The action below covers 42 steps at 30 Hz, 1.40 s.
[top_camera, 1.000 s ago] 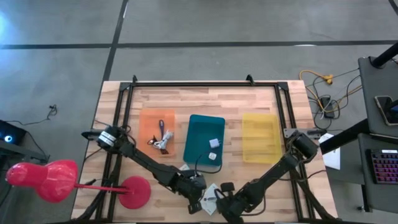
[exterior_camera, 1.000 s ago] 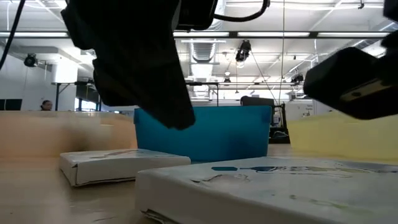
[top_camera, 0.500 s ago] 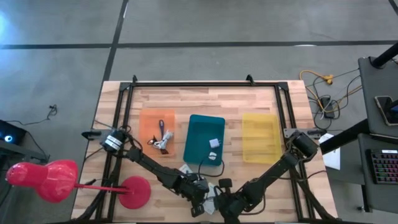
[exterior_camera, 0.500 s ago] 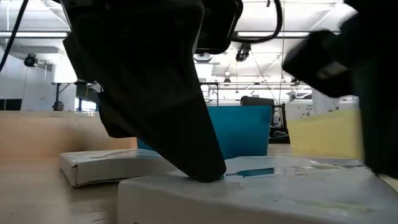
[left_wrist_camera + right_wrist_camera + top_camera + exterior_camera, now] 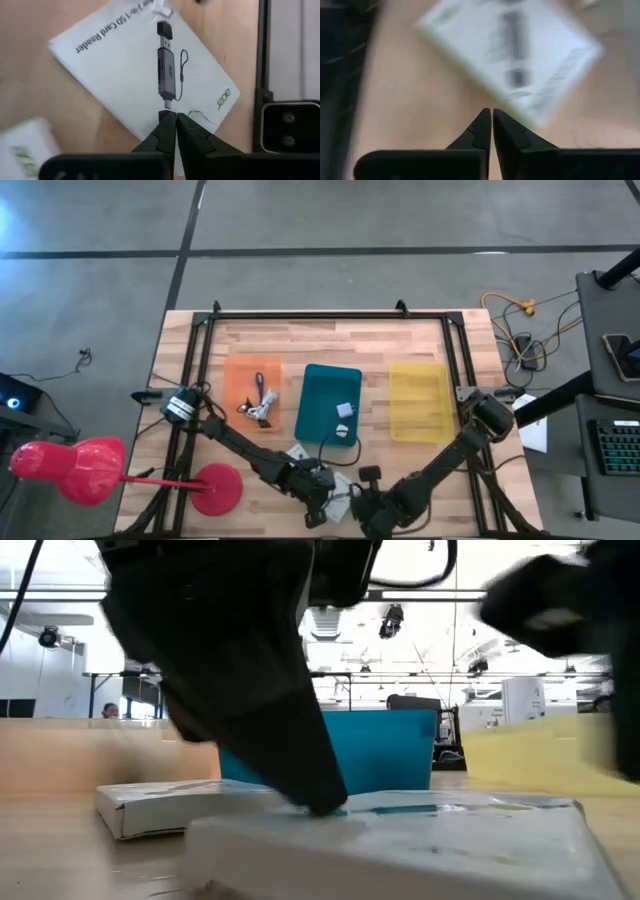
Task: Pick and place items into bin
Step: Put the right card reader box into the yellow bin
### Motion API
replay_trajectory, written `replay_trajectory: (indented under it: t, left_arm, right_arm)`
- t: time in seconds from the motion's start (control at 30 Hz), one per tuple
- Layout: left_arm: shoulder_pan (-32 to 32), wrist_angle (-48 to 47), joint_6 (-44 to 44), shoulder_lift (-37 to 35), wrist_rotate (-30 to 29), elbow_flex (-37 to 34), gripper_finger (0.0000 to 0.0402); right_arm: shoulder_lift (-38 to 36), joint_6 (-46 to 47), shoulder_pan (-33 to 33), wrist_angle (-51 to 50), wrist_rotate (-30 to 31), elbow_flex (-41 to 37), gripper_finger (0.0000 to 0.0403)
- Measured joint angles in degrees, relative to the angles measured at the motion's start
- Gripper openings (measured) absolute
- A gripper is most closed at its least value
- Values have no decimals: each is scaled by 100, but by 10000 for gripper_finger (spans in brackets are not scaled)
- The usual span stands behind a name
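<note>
The near packet is lying flat with its wide top up. My right gripper needs to tip it against my left gripper, then pinch the packet's green side (image 5: 468,73).
A flat white packet (image 5: 145,70) printed with a card reader lies flat near the table's near edge (image 5: 342,498) (image 5: 400,840). My left gripper (image 5: 176,116) (image 5: 318,498) is shut, its tips down on that packet. My right gripper (image 5: 492,113) (image 5: 366,498) is shut and blurred. It hangs over bare wood just right of the packet and above it in the low view (image 5: 560,600). A second white packet (image 5: 298,452) (image 5: 190,802) lies flat farther back. A purple stick and black wiry pieces (image 5: 258,402) lie in the orange bin; small white cubes (image 5: 344,412) lie in the teal bin. My left gripper presses its shut fingertips (image 5: 325,802) down on the packet's printed top face (image 5: 165,102), near the lower end of the printed reader. The fingers come from above, slanting down. The packet lies flat on the table under them.
Three bins stand in a row mid-table: orange (image 5: 232,395), teal (image 5: 322,425) and yellow (image 5: 418,402). A big pink-red stand (image 5: 90,470) lies at the left near corner. A black frame (image 5: 200,360) runs round the table. Bare wood lies between the bins and the near edge.
My left gripper has come down from above the near packet until its shut tips rest on the packet's top. The packet has shifted a little on the table. My right gripper dipped beside the packet's right end and has since risen and moved right.
</note>
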Motion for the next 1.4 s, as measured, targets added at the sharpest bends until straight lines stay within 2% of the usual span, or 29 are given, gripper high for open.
replay_trajectory:
  t: [0.1,0.23,0.6,0.8,1.23,1.4]
  left_arm:
    - [-4,-226,33,-199,-515,65,0]
    - [1,-472,22,-370,-882,73,0]
    - [-7,-602,-253,-298,-621,-291,0]
    - [-9,-463,-315,-283,-386,-543,0]
    - [3,-253,-274,-235,-370,-567,0]
    - [7,-195,-270,-229,-394,-569,0]
  right_arm:
    - [141,39,11,161,-343,-27,9]
    - [272,104,-86,313,-271,-40,9]
    - [361,-41,-266,538,-237,-27,9]
    - [381,-85,-309,626,-4,-36,9]
    - [243,-89,-504,745,302,-30,9]
    - [68,-321,-566,475,469,162,30]
